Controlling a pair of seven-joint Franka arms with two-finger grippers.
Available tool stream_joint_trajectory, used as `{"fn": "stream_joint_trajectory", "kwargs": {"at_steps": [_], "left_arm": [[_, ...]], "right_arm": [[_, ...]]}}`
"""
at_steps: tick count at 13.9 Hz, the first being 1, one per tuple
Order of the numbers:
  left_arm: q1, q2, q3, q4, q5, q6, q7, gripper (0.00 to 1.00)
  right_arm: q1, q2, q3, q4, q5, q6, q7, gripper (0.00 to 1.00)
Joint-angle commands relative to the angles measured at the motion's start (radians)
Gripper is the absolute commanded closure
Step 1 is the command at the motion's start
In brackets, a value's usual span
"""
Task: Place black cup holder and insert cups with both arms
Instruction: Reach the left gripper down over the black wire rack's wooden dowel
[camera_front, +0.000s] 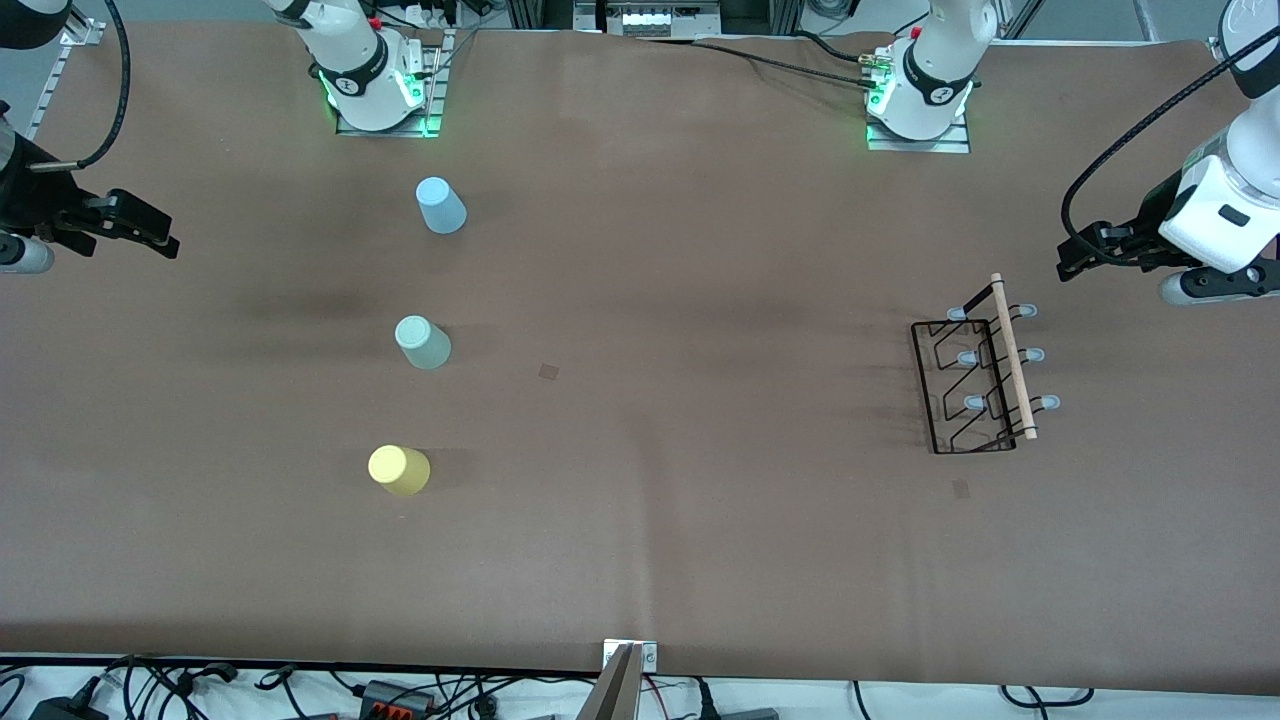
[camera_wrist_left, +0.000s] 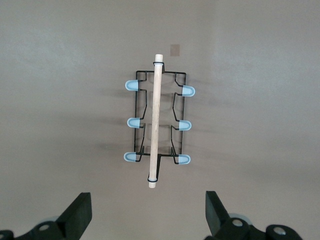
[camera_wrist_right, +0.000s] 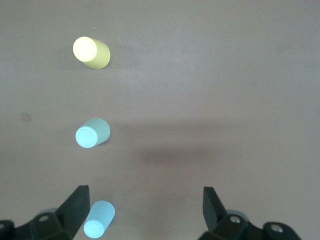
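Observation:
Next, the left gripper closes on the wooden rod's middle (camera_front: 1009, 341) (camera_wrist_left: 154, 134), slightly toward the arm bases, to take hold of the black cup holder.
The black cup holder (camera_front: 1012, 360) stands upright on the brown table toward the left arm's end, with its wooden rod on top and pale-tipped prongs on both sides. It also shows whole in the left wrist view (camera_wrist_left: 156, 120). My left gripper (camera_front: 1070, 262) (camera_wrist_left: 148, 215) is open and empty, up in the air beside the holder. Three cups stand upside down in a row toward the right arm's end: light blue (camera_front: 440, 205), pale green (camera_front: 422, 342), yellow (camera_front: 398, 470). My right gripper (camera_front: 160, 238) is open and empty over that end of the table (camera_wrist_right: 145, 212), above yellow (camera_wrist_right: 91, 52), green (camera_wrist_right: 92, 133) and blue (camera_wrist_right: 99, 219).
Two small dark square marks lie on the cloth, one mid-table (camera_front: 549, 371) and one just nearer the camera than the holder (camera_front: 961, 488). A metal bracket (camera_front: 628, 668) and cables sit at the table's near edge. The arm bases (camera_front: 375, 85) (camera_front: 920, 95) stand along the back.

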Motion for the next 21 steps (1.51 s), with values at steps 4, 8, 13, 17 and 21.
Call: {"fn": "stream_joint_trajectory", "kwargs": {"at_steps": [4, 8, 13, 17, 21], "left_arm": [[-0.003, -0.013, 0.006, -0.011, -0.023, 0.005, 0.007, 0.00], [-0.003, 0.011, 0.003, 0.002, -0.019, 0.002, 0.022, 0.00], [0.000, 0.095, 0.003, -0.041, -0.014, 0.092, 0.047, 0.00], [0.003, 0.094, 0.005, -0.206, -0.013, 0.298, 0.050, 0.00], [0.004, 0.091, 0.005, -0.322, -0.008, 0.428, 0.051, 0.02]], "right_arm": [[-0.002, -0.013, 0.004, -0.004, 0.005, -0.011, -0.015, 0.00], [-0.002, -0.012, 0.004, -0.006, 0.005, -0.007, -0.015, 0.00], [-0.001, -0.007, 0.005, -0.006, 0.004, -0.005, -0.016, 0.00], [0.001, 0.008, 0.008, -0.004, 0.007, 0.016, 0.001, 0.00], [0.004, 0.028, 0.008, -0.004, 0.008, 0.024, 0.002, 0.00]]}}
